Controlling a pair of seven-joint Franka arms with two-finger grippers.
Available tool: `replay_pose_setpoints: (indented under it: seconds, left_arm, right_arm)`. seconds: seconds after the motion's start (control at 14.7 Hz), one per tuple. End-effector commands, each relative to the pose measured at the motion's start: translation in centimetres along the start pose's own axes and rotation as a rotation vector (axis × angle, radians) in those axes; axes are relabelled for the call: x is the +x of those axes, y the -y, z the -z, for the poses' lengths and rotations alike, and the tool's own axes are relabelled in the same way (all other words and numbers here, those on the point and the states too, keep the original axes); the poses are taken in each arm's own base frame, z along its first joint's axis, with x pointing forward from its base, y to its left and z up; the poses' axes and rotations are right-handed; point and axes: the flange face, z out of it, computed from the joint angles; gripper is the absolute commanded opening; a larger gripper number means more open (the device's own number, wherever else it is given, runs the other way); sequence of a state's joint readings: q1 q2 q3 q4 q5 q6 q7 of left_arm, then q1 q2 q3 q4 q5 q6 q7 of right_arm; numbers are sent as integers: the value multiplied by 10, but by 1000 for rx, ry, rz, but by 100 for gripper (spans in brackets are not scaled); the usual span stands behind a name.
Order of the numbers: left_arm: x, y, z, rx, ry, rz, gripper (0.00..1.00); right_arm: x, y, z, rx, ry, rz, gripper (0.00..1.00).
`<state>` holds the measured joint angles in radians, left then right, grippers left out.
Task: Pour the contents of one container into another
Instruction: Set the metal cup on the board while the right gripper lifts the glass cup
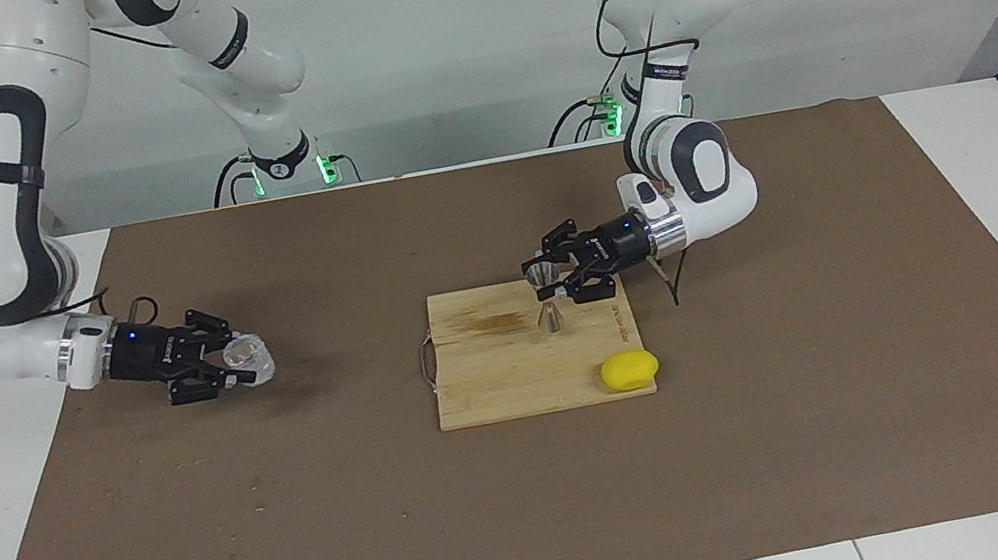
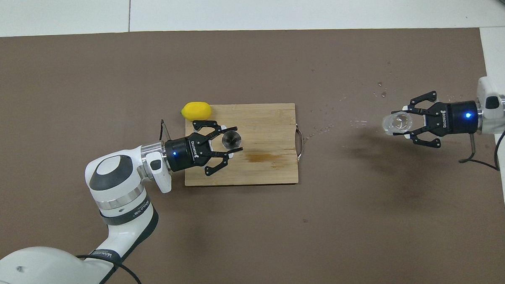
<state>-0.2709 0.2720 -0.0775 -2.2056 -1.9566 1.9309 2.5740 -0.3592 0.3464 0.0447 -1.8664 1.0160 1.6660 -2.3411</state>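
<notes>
My left gripper is going to set the metal jigger down on the wooden cutting board [image 2: 234, 141] between the lemon and the brown stain.
A small metal jigger [image 1: 547, 293] [image 2: 231, 140] stands upright over the wooden cutting board [image 1: 496, 382] [image 2: 268, 124], and my left gripper [image 1: 549, 284] [image 2: 233, 139] is shut on its waist. The clear glass cup [image 1: 251, 358] [image 2: 396, 123] hangs just above the brown mat toward the right arm's end of the table, with my right gripper [image 1: 241, 364] [image 2: 405, 124] shut on it. I cannot tell what is inside the cup.
A yellow lemon [image 1: 630, 370] [image 2: 197, 110] lies at the board's corner, farther from the robots than the jigger. A brown mat [image 1: 535, 497] [image 2: 255, 226] covers the table. Small wet spots [image 2: 357, 122] dot the mat between the board and the cup.
</notes>
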Motion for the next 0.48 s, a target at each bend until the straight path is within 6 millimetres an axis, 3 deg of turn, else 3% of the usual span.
replay_pose_setpoints:
  seconds: [0.0,0.2,0.41]
  left_arm:
    - [-18,0,-14,17,-19,-40,8]
    - [-19,-1,-14,18,-15,-40,8]
    - [-23,-2,-14,18,-11,-34,9]
  right_arm:
    - [39,4,-18,0,-18,-9,0]
    - [60,6,-46,17,-10,-29,0]
    - [69,6,-68,32,-5,-57,0]
